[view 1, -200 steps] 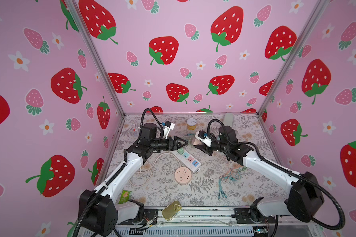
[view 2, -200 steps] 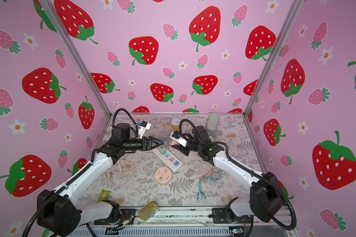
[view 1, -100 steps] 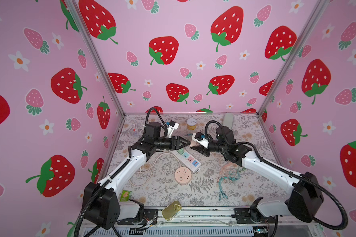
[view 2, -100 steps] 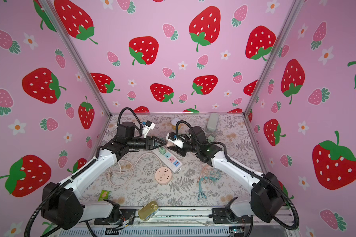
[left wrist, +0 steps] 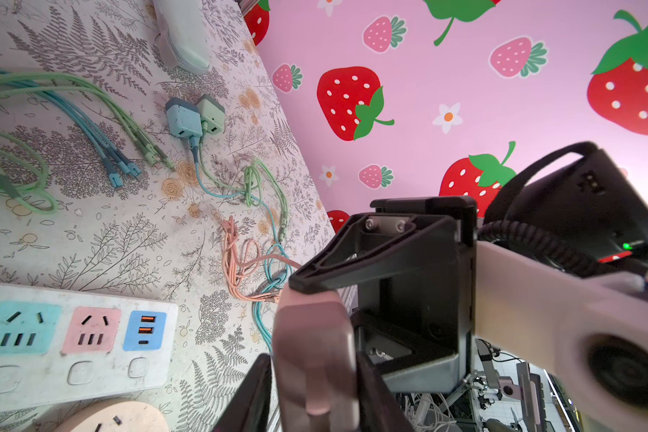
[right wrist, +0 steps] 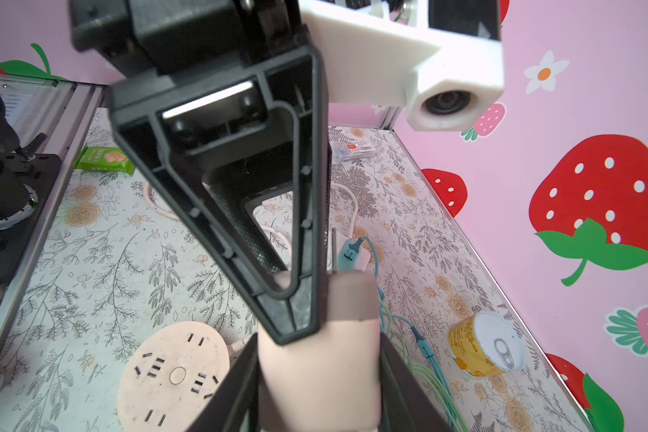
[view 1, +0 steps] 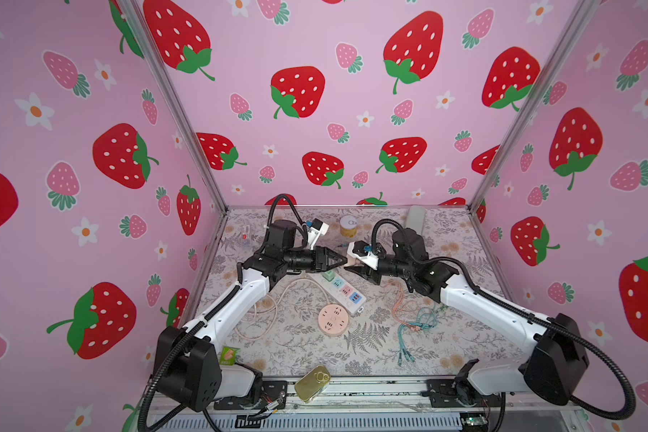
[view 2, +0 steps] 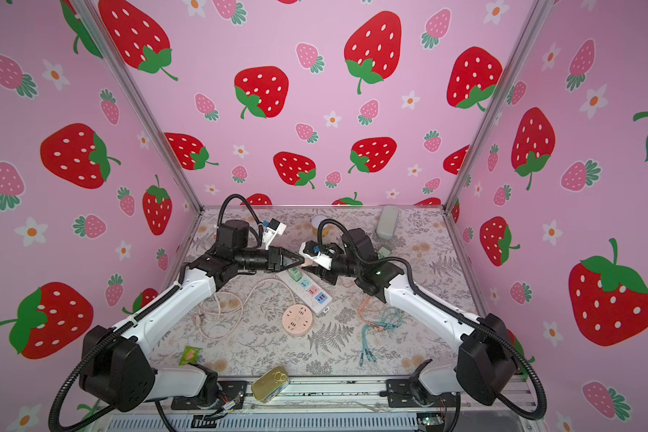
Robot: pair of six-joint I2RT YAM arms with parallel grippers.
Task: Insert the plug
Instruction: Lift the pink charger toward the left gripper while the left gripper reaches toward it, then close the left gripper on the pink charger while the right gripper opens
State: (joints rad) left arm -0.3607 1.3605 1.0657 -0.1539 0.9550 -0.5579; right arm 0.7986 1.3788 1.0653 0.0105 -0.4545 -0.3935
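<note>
The robot's right gripper holds the pink plug crosswise to its cable, so the left gripper will hold the plug while the right gripper takes the cable end (left wrist: 286,260).
A pink plug (view 1: 349,262) (view 2: 306,262) hangs in the air above the white power strip (view 1: 344,291) (view 2: 312,292) in both top views. My right gripper (view 1: 353,266) (right wrist: 318,374) is shut on one end of it, the jaws pressed to both sides. My left gripper (view 1: 342,260) (left wrist: 315,374) meets it from the opposite side and is shut on the other end of the plug (left wrist: 315,336). The strip's blue, pink and USB sockets (left wrist: 72,333) lie below in the left wrist view. A round pink socket (view 1: 333,318) (right wrist: 173,374) lies in front of the strip.
Loose pink, green and blue cables (view 1: 414,318) lie right of the strip, with two small chargers (left wrist: 195,118) beyond. A yellow can (view 1: 348,226) and a grey case (view 1: 415,217) stand at the back. A gold tin (view 1: 312,383) and a green packet (view 1: 229,355) lie at the front.
My left gripper has moved right to the plug and its jaws have closed onto it. The right gripper has shifted a little left with the plug in it.
</note>
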